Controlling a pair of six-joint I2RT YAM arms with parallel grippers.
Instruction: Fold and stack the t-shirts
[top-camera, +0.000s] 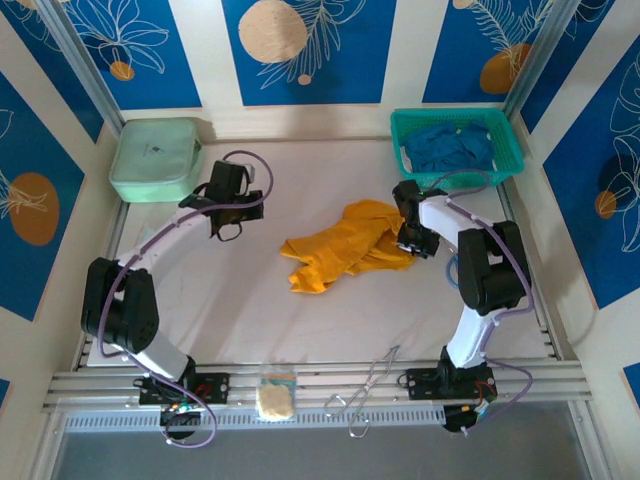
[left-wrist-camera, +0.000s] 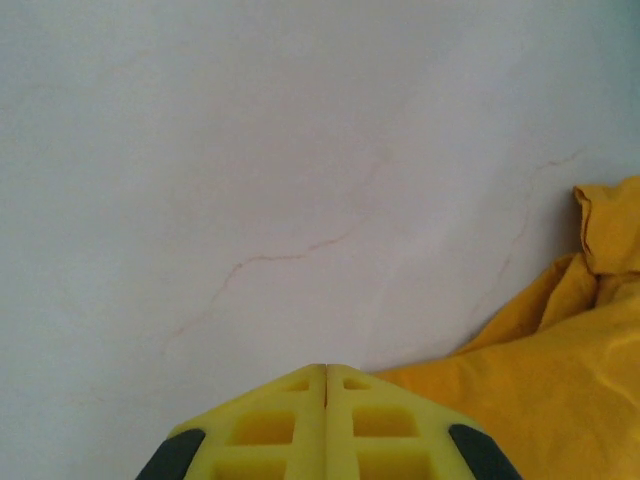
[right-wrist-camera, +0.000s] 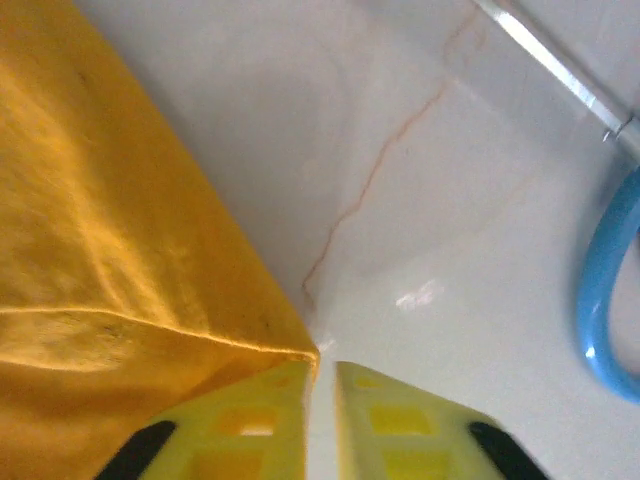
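The orange t-shirt lies crumpled next to my left gripper's closed, empty fingers, so I should open them and grab the t-shirt's nearest end (top-camera: 293, 248) before I spread it out.
A mustard-orange t-shirt (top-camera: 345, 245) lies crumpled in the middle of the white table. My right gripper (top-camera: 410, 245) sits at the shirt's right edge. In the right wrist view its fingertips (right-wrist-camera: 325, 362) stand almost together, and a taut corner of the orange cloth (right-wrist-camera: 100, 250) runs up into them. My left gripper (top-camera: 228, 232) hovers left of the shirt, apart from it. Its jaws (left-wrist-camera: 326, 366) are pressed shut on nothing, with orange cloth (left-wrist-camera: 560, 380) lying to their right. Deep blue t-shirts (top-camera: 450, 145) are piled in the basket.
The teal mesh basket (top-camera: 505, 140) stands at the back right, and a mint-green lidded box (top-camera: 155, 158) at the back left. Metal tongs (top-camera: 370, 390) and a small beige pad (top-camera: 275, 395) rest on the front rail. A blue cable (right-wrist-camera: 600, 300) curves at the right.
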